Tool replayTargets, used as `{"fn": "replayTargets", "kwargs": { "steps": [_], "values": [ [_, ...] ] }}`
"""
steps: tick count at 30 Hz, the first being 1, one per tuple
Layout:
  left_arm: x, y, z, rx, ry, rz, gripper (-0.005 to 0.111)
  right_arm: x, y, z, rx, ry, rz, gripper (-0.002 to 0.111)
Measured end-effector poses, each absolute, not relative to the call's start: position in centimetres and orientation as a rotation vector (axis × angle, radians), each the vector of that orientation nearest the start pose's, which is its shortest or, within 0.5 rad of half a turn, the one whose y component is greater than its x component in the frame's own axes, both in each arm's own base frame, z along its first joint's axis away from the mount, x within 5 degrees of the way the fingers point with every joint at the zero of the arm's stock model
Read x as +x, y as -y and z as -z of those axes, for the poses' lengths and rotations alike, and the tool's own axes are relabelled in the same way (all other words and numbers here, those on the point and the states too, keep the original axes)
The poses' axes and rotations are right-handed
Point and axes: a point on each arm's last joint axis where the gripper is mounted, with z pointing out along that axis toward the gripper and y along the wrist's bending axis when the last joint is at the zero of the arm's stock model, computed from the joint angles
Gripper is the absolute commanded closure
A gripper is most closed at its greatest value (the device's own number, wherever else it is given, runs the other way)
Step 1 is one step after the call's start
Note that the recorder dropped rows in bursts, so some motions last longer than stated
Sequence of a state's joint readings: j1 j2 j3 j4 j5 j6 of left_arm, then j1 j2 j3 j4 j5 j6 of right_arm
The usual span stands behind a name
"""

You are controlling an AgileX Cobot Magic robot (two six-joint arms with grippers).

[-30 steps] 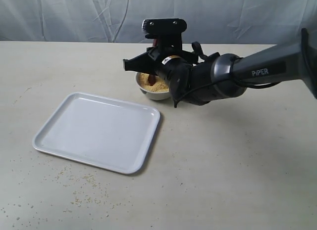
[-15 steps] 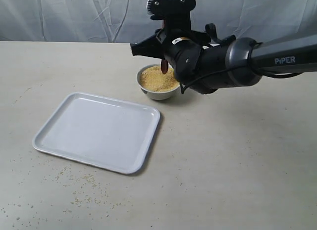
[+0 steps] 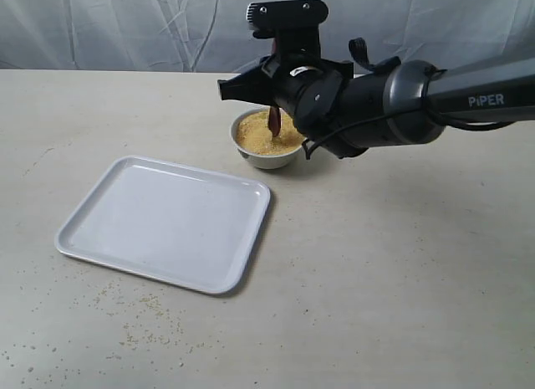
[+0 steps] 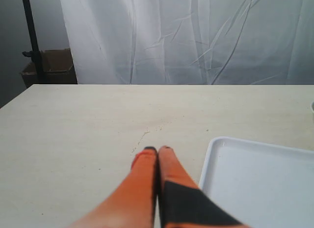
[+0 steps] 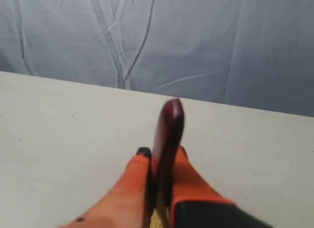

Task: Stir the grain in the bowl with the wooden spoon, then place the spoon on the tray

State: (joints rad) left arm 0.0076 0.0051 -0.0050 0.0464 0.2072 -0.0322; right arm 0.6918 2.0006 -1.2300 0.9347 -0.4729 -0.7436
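Observation:
Next, I lay the wooden spoon flat across the middle of the white tray [image 3: 182,217] with my right gripper.
The small white bowl [image 3: 266,157] stands just beyond the tray's far right corner, with a mound of yellow-tan grain [image 3: 255,136] inside. The dark red-brown wooden spoon [image 3: 274,121] hangs almost upright over the bowl, its lower tip at the grain. My right gripper [image 5: 161,153] is shut on the spoon [image 5: 167,132], whose end sticks out past the fingertips; a patch of grain [image 5: 157,220] shows under it. The white tray [image 3: 167,222] lies flat with nothing on it. My left gripper [image 4: 157,149] is shut with nothing in it, high above the table beside the tray, and is out of the exterior view.
Spilled grains [image 3: 142,314] dot the table in front of the tray. A pale curtain [image 3: 125,29] hangs behind the table. Beyond the table's far edge stand a cardboard box [image 4: 49,66] and a black pole [image 4: 28,37].
The right arm rose from low over the bowl, lifting the spoon out of the grain. It has since dipped a little, bringing the spoon's tip back to the grain.

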Motion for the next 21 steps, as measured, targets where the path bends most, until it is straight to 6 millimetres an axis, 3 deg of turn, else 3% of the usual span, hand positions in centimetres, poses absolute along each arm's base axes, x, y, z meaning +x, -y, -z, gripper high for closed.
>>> {"fn": "replayTargets", "kwargs": {
  "steps": [13, 16, 21],
  "values": [
    [5.6, -0.1, -19.6, -0.002, -1.691, -0.024, 0.106, 36.2, -26.0, -15.6, -0.289, -1.957, -0.157, 0.109],
    [5.6, -0.1, -19.6, -0.002, -1.691, -0.024, 0.106, 36.2, -25.8, -15.9, -0.256, -1.952, -0.156, 0.109],
    [5.6, -0.1, -19.6, -0.002, -1.691, -0.024, 0.106, 36.0, -25.4, -19.2, -0.206, -1.876, -0.175, 0.109]
  ]
}}
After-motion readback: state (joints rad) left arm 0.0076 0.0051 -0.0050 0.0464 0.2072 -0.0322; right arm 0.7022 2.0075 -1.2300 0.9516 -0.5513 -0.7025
